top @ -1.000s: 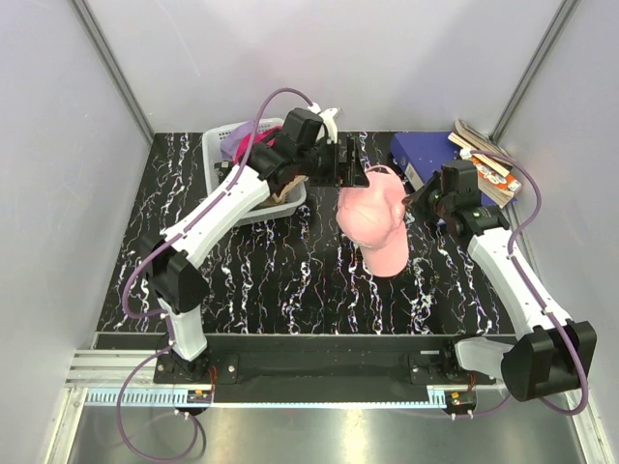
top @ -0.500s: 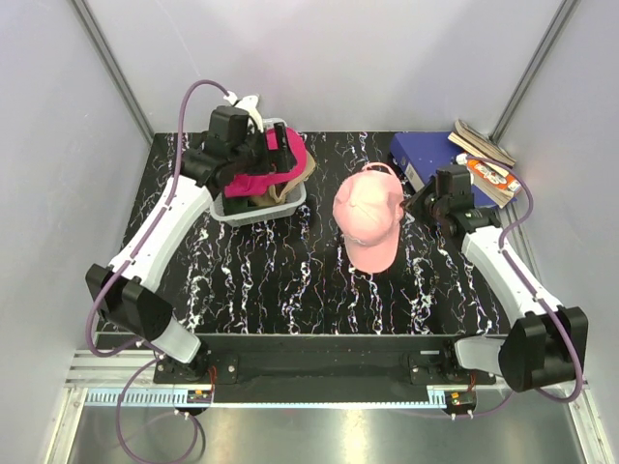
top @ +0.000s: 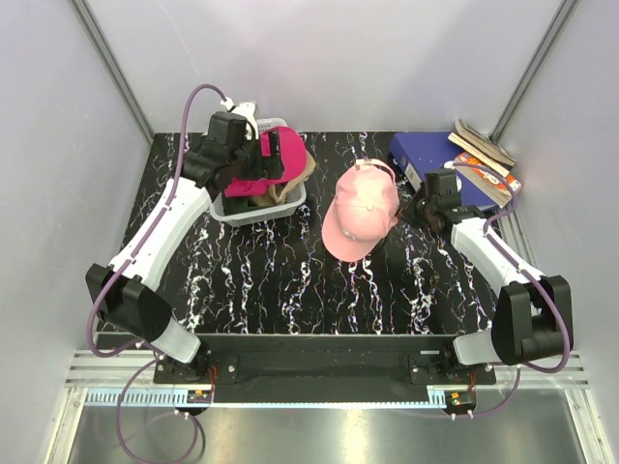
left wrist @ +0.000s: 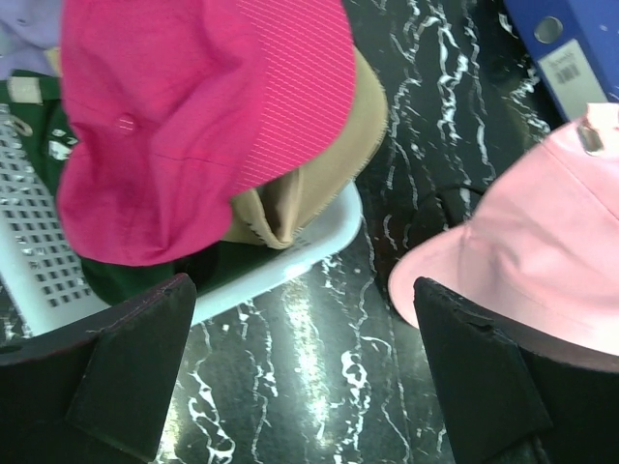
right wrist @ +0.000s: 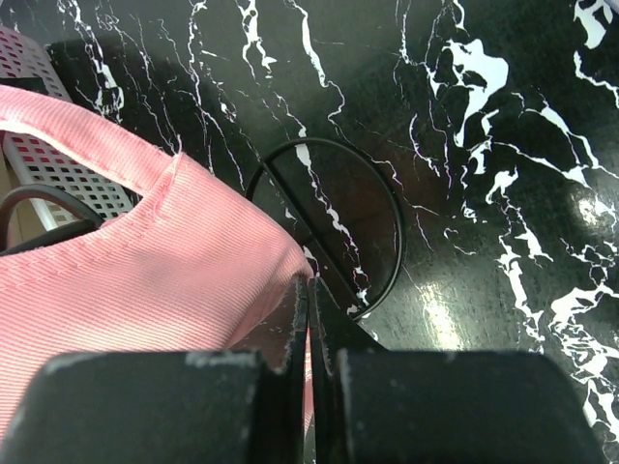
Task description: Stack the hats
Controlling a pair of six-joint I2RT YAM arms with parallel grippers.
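Observation:
My left gripper is to close next on the near side of the magenta cap's top point(top: 255, 181) point(left wrist: 208, 181), close to where its visor starts.
A light pink cap point(top: 360, 218) lies mid-table, its brim pointing near-left. My right gripper point(top: 419, 205) is shut on its side edge; in the right wrist view the pink fabric point(right wrist: 145, 280) is pinched between the closed fingers point(right wrist: 310, 319). My left gripper point(top: 259, 166) is open and empty above the grey basket point(top: 290, 201). The left wrist view shows a magenta cap point(left wrist: 193, 126) on top of a tan cap point(left wrist: 309, 184), with dark green point(left wrist: 116, 280) and lavender point(left wrist: 19, 29) fabric below. The pink cap's brim point(left wrist: 542, 261) shows at the right.
A black wire ring point(right wrist: 387, 242) lies on the marble table under the pink cap's back. A blue binder point(top: 426, 150) and a stack of books point(top: 488, 159) sit at the back right. The basket's white rim point(left wrist: 290, 266) lies between the left fingers' view and the caps.
My left arm swung away from the pink cap to above the basket. The pink cap shifted left and turned, its brim now near-left. My right gripper moved lower, still holding it.

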